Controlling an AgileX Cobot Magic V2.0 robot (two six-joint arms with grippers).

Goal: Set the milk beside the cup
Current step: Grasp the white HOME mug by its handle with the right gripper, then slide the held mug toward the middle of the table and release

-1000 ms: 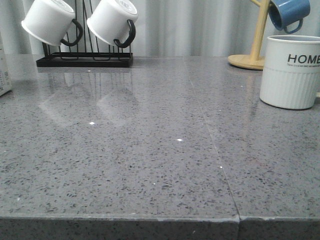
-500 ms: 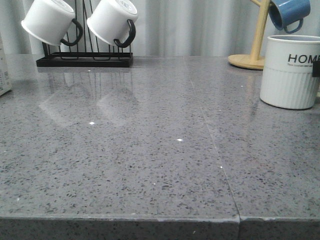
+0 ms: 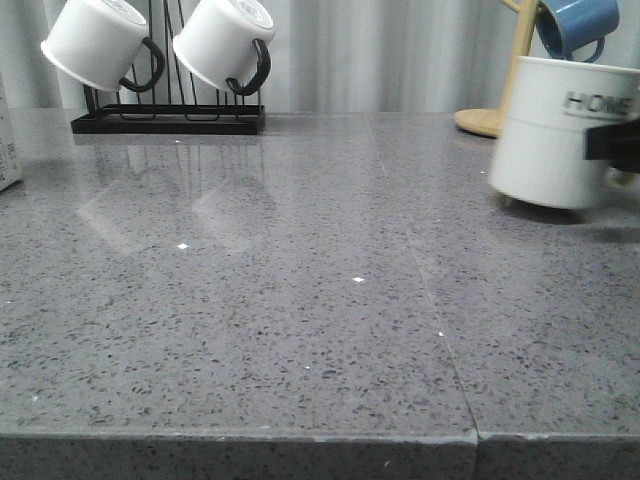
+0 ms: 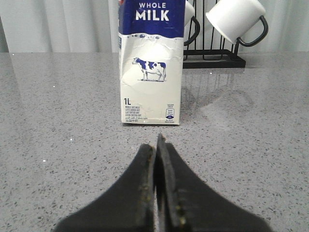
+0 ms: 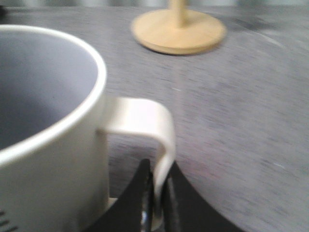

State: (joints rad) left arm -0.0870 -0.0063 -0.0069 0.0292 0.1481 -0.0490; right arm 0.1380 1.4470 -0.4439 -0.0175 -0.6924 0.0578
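I need to use my right gripper to set the cup free on the counter (image 3: 273,203) in front of the end of the black rack that is closest to the wooden mug tree.
The milk (image 4: 151,63), a white carton with a dark blue top and a cow picture, stands upright on the grey counter ahead of my left gripper (image 4: 157,145). That gripper is shut and empty, a short way off the carton. Only the carton's edge (image 3: 8,150) shows at the far left of the front view. The white "HOME" cup (image 3: 555,135) is at the right, tilted and slightly off the counter. My right gripper (image 5: 158,193) is shut on the cup's white handle (image 5: 145,121). The gripper also shows in the front view (image 3: 612,145) at the right edge.
A black rack (image 3: 165,120) with two white black-handled mugs (image 3: 215,40) stands at the back left. A wooden mug tree (image 3: 515,70) holding a blue mug (image 3: 575,22) stands behind the cup; its round base (image 5: 178,30) shows in the right wrist view. The counter's front edge (image 3: 300,437) is near.
My right gripper came in from the right and closed on the cup's handle. The cup has shifted left, tilted and risen slightly off the counter.
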